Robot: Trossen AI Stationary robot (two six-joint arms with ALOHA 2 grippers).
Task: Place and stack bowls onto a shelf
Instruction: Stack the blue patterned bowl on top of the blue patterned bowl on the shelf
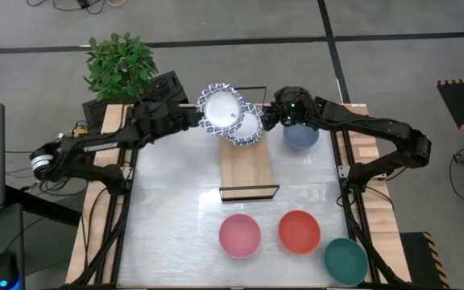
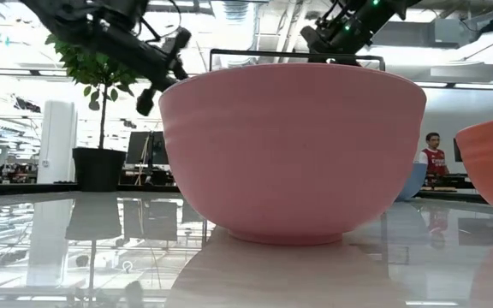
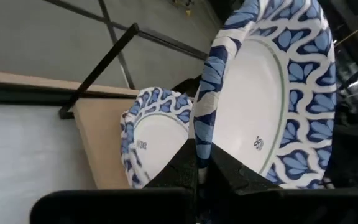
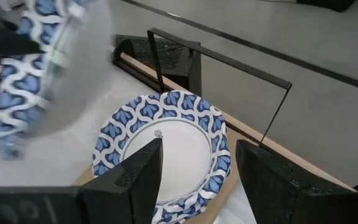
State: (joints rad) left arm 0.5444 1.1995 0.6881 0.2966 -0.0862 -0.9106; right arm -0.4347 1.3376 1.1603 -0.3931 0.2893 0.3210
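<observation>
My left gripper is holding the white bowl and will let go of it inside the second patterned bowl on the light-wood shelf (image 1: 242,125) (image 3: 161,142).
My left gripper (image 1: 200,118) is shut on a white bowl with a blue patterned rim (image 1: 220,107), held over the shelf's far end. A second such bowl (image 1: 246,129) sits on the light-wood shelf (image 1: 246,165). My right gripper (image 4: 199,149) is open at this second bowl (image 4: 160,149), one finger over its inside and the other outside its rim. A slate-blue bowl (image 1: 301,135) stands under the right arm. The pink (image 1: 239,235), red (image 1: 299,231) and dark green (image 1: 345,259) bowls stand near the table's near edge. Other white bowls are not in view. My left gripper pinches the held bowl's patterned rim (image 3: 205,134) between its two fingers, coming level from the table's left. The bowl is lifted clear and tilted, its inside (image 3: 253,106) showing. My right gripper: I cannot tell whether its fingers (image 4: 143,171) touch the second bowl.
Thin black wire frames stand at the shelf's near end (image 1: 249,192) and far end (image 4: 229,62). A potted plant (image 1: 121,64) stands past the table's far left corner. The pink bowl (image 2: 294,154) fills the low view. A person (image 2: 433,158) shows in the room beyond.
</observation>
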